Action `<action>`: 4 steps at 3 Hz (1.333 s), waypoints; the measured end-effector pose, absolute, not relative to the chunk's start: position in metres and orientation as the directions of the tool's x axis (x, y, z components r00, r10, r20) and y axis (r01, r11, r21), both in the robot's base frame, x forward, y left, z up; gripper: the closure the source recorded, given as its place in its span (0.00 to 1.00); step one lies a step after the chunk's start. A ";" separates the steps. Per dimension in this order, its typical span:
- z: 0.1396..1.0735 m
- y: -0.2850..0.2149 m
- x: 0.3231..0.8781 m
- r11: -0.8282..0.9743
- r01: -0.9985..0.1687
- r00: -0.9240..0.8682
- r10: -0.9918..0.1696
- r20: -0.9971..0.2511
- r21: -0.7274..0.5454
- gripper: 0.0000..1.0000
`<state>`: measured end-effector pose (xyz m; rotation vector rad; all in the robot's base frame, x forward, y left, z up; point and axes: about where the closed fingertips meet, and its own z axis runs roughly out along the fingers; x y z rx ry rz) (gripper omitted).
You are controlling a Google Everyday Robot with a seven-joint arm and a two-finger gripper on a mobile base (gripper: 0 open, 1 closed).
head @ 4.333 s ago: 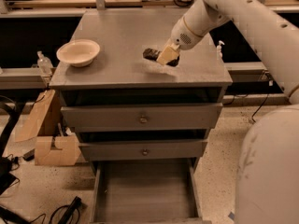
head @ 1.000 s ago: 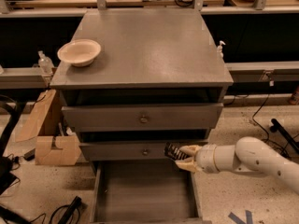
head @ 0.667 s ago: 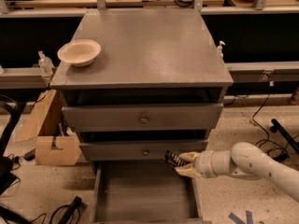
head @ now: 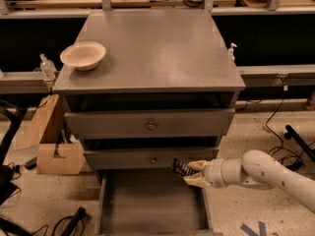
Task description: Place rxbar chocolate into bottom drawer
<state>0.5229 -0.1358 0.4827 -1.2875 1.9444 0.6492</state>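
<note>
Next, my gripper lets go of the rxbar chocolate on the bare grey bottom near the middle of the bottom drawer (head: pixel 166 191).
My gripper (head: pixel 192 173) reaches in from the right on a white arm and is shut on the rxbar chocolate (head: pixel 180 168), a small dark bar that sticks out to the left of the fingers. It hangs over the back right part of the bottom drawer (head: pixel 147 208), which is pulled open, with a bare grey floor. The bar is just below the front of the middle drawer (head: pixel 152 159).
A cream bowl (head: pixel 83 55) sits at the left of the grey cabinet top (head: pixel 157 48). The top drawer (head: pixel 150 125) and middle drawer are closed. A cardboard box (head: pixel 55 154) stands on the floor at the left. Cables lie on the floor at the right.
The gripper carried the bar from the cabinet top down to the open bottom drawer. In the last second it has shifted slightly left and lower over the drawer.
</note>
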 end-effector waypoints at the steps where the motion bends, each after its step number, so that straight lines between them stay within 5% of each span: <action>1: 0.438 -0.126 0.517 0.374 -0.923 -0.291 -0.527 -0.798 0.089 1.00; 4: 0.268 -0.092 0.526 0.346 -0.917 -0.358 -0.503 -0.787 0.197 1.00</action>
